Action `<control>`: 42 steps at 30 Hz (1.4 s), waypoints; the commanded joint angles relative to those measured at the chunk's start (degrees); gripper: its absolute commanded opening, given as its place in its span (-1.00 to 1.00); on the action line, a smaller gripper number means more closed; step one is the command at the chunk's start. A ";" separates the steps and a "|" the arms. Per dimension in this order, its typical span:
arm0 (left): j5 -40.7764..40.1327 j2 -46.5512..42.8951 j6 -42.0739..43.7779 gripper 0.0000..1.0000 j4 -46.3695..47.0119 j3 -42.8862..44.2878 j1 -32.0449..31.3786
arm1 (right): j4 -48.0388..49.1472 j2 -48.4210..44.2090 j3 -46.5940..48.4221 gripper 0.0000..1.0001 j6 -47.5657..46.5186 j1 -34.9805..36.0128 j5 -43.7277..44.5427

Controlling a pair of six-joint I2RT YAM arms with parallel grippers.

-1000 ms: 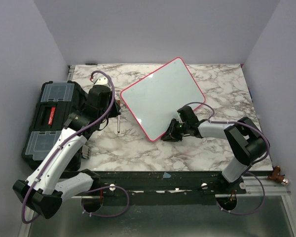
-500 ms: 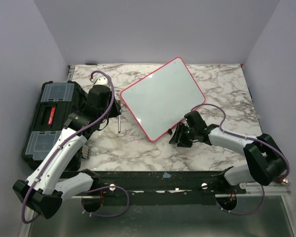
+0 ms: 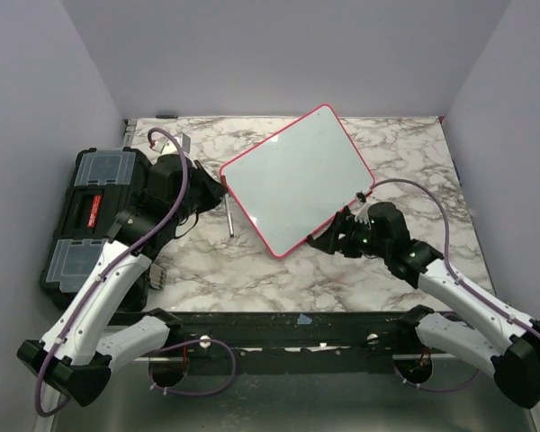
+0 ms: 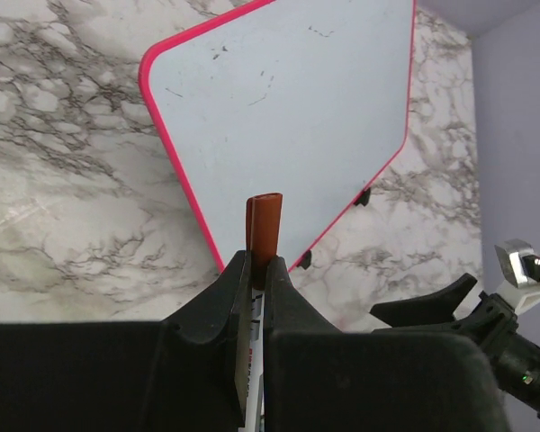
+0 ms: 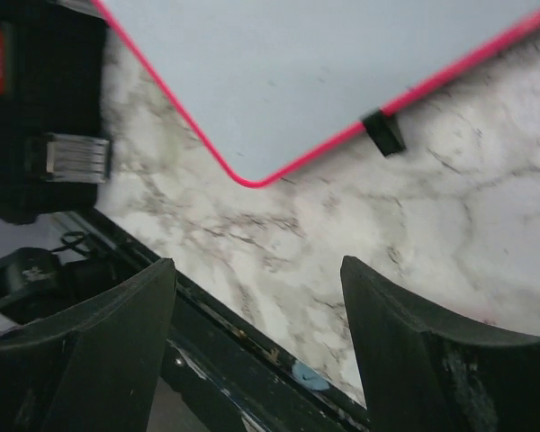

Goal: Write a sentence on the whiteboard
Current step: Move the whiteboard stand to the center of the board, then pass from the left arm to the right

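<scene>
My right gripper needs to take the marker's white body [image 3: 229,219] before my left gripper, which holds the marker just below its reddish-brown cap, grips that cap.
The whiteboard [image 3: 297,178], pale with a thin red-pink frame, lies tilted at the back middle of the marble table. No sentence is in view on it, only faint smudges [image 4: 261,85]. My left gripper [image 3: 220,191] hovers by the board's left corner, shut on a marker [image 3: 229,220]. In the left wrist view the marker's reddish-brown end [image 4: 265,225] sticks out past the gripper [image 4: 257,261] over the board's near edge. My right gripper [image 3: 327,238] stands open and empty beside the board's near corner [image 5: 252,178], its fingers [image 5: 144,297] wide apart over bare marble.
A black toolbox [image 3: 90,216] with clear lid compartments sits at the table's left edge, also in the right wrist view [image 5: 36,108]. A small black clip [image 5: 384,132] sticks out under the board's frame. The dark rail of the table's near edge [image 3: 297,328] runs along the front.
My right gripper let go of the board's near edge, opened wide and drew back to the right. My left gripper swung the marker closer to the board's left corner.
</scene>
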 commanded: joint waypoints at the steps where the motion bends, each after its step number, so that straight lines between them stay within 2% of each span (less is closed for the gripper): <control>1: 4.68 -0.43 -8.89 -1.00 3.28 1.79 0.30 | 13.93 -5.48 1.35 0.54 0.20 0.03 -6.02; 4: 8.21 -0.58 -12.83 -1.00 8.09 -0.69 0.30 | 24.33 -6.49 1.16 0.54 0.64 0.00 -8.30; 7: 11.13 -0.54 -17.28 -1.00 14.28 -3.73 0.33 | 29.88 -3.62 3.50 0.54 1.46 0.03 -11.09; 11: 12.35 -1.45 -23.97 -1.00 26.39 -9.30 0.33 | 39.11 1.57 6.67 0.53 5.26 0.11 -15.83; 17: 11.79 -1.58 -29.15 -1.00 40.29 -15.26 0.34 | 51.15 8.08 8.89 0.52 12.60 0.28 -19.23; 23: 9.94 -1.93 -33.46 -1.00 54.51 -21.70 -0.53 | 55.72 12.67 10.26 0.48 15.34 1.44 -18.62; 33: 7.01 -1.89 -31.97 -1.00 63.48 -25.14 -3.11 | 54.03 19.98 15.90 0.33 15.80 4.64 -17.71; 35: 5.43 -2.10 -31.20 -1.00 64.08 -25.65 -3.40 | 54.07 21.05 16.70 0.27 16.08 5.16 -18.03; 38: 4.11 -2.89 -30.45 -1.00 65.79 -26.97 -3.72 | 54.51 22.17 17.41 0.05 16.40 5.90 -18.25; 42: 2.12 -3.78 -30.17 -1.00 67.48 -28.93 -4.09 | 55.90 23.65 17.81 -0.55 17.05 6.66 -19.23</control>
